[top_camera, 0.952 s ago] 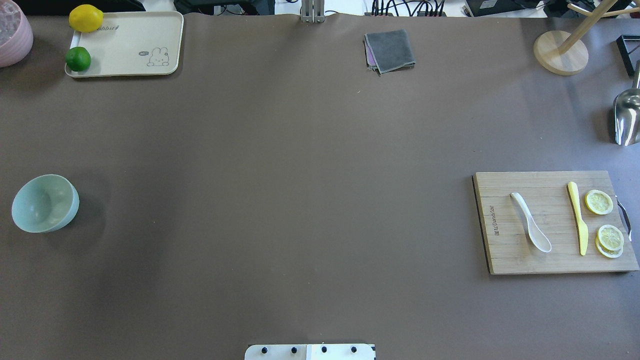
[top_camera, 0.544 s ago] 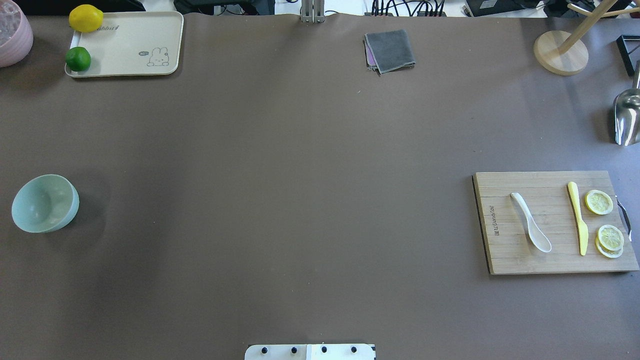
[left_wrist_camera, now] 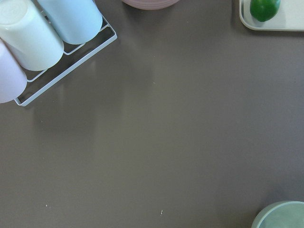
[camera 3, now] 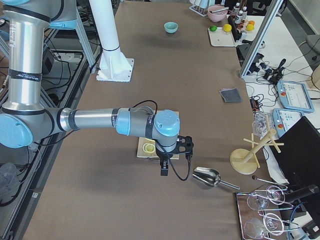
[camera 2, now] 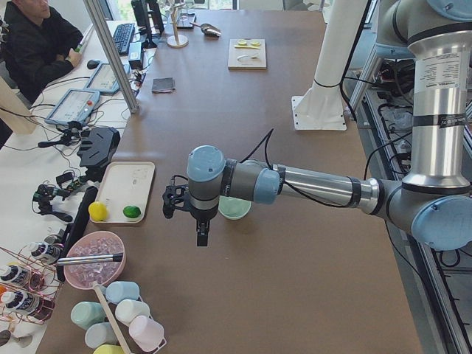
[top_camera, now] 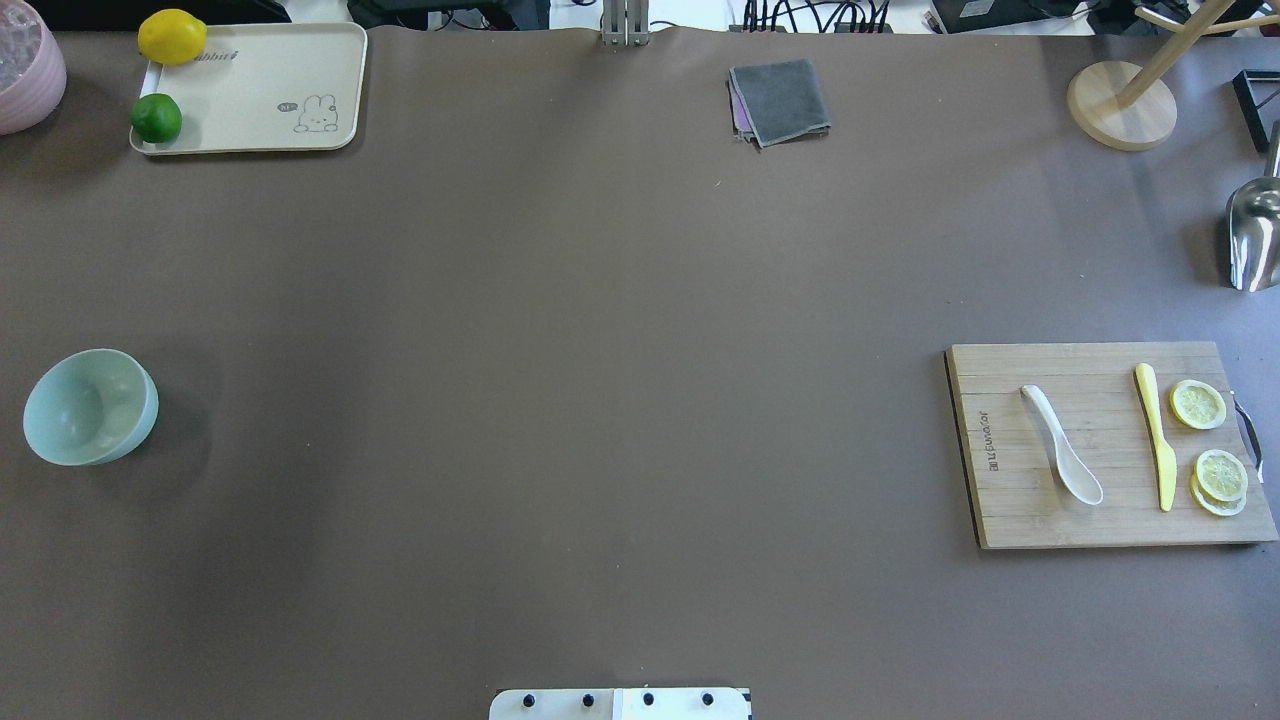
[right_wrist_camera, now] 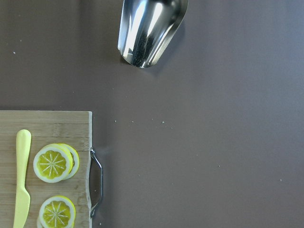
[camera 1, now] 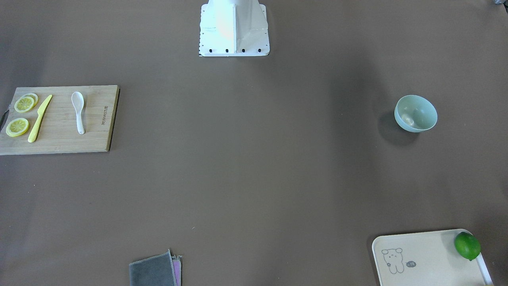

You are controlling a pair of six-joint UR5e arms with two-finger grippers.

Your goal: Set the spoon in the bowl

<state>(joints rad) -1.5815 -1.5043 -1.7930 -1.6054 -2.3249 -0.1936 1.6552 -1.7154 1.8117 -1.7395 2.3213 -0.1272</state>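
Note:
My left gripper is to go to the mint-green bowl next and close on the bowl's rim [camera 1: 436, 117] [left_wrist_camera: 255, 222], on the side farthest from the cutting board.
The white spoon [top_camera: 1062, 445] lies on the wooden cutting board [top_camera: 1010, 520] at the table's right, scoop toward the robot; it also shows in the front-facing view [camera 1: 78, 111]. The mint-green bowl [top_camera: 90, 406] stands empty at the table's left edge, and shows in the front-facing view [camera 1: 415, 113] and at the corner of the left wrist view [left_wrist_camera: 282, 216]. Both grippers show only in the side views. The left gripper [camera 2: 200, 237] hangs above the table just beside the bowl [camera 2: 234, 210]. The right gripper [camera 3: 163, 170] hangs past the board's outer end. I cannot tell whether either is open or shut.
A yellow knife [top_camera: 1155, 435] and lemon slices [top_camera: 1198, 404] share the board. A metal scoop [top_camera: 1255, 235] and wooden stand [top_camera: 1120, 105] are at the right. A cream tray [top_camera: 260, 85] with a lime and lemon, a pink bowl [top_camera: 25, 65] and a grey cloth [top_camera: 780, 100] sit at the far edge.

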